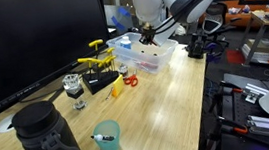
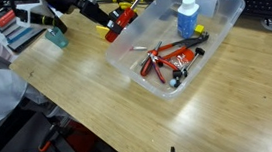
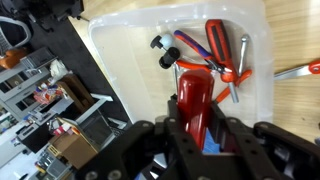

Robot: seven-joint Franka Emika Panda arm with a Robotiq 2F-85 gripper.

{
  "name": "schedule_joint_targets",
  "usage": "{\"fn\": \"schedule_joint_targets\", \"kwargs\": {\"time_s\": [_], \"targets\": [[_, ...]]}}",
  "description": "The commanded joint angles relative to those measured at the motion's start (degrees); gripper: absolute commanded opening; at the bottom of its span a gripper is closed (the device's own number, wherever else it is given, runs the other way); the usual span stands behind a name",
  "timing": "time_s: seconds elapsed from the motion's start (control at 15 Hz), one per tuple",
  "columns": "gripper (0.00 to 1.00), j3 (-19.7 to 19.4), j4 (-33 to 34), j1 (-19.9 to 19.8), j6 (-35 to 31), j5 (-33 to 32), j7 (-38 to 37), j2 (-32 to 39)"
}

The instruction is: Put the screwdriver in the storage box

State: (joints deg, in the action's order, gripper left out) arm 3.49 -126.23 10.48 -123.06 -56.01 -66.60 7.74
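Observation:
I should use my gripper to set the screwdriver down on the bottom of the storage box point(image 1: 151, 53) point(image 3: 182, 66) beside the red-handled pliers.
In the wrist view my gripper point(image 3: 197, 128) is shut on the red handle of the screwdriver point(image 3: 195, 98), which points down into the storage box point(image 3: 120, 50), a clear whitish bin. Its shaft is hidden behind the handle. In an exterior view the gripper point(image 1: 146, 32) hangs just above the box point(image 1: 163, 57) at the far end of the wooden table. The box also shows in an exterior view point(image 2: 226, 22), where the gripper is seen at the box's upper left edge.
Inside the box lie red-handled pliers point(image 3: 215, 45), another red-handled tool point(image 3: 241, 55) and a blue bottle point(image 2: 187, 16). On the table stand a teal cup point(image 1: 107, 138), a black bottle point(image 1: 46, 140), yellow-handled tools point(image 1: 94, 57) and orange-red scissors point(image 1: 128, 81). A dark monitor point(image 1: 30, 36) stands behind.

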Motion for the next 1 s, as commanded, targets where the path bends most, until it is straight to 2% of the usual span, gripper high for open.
{"fn": "schedule_joint_targets", "kwargs": {"time_s": [0.0,0.47,0.93], "targets": [[0.08,-0.5,-0.8,-2.5,-2.5,-0.7,-2.5,0.2],[0.08,-3.6,2.0,-5.5,-6.1,-2.2,-4.8,6.4],[0.08,-4.9,6.6,-7.2,-11.2,1.0,-3.1,13.5]]}}
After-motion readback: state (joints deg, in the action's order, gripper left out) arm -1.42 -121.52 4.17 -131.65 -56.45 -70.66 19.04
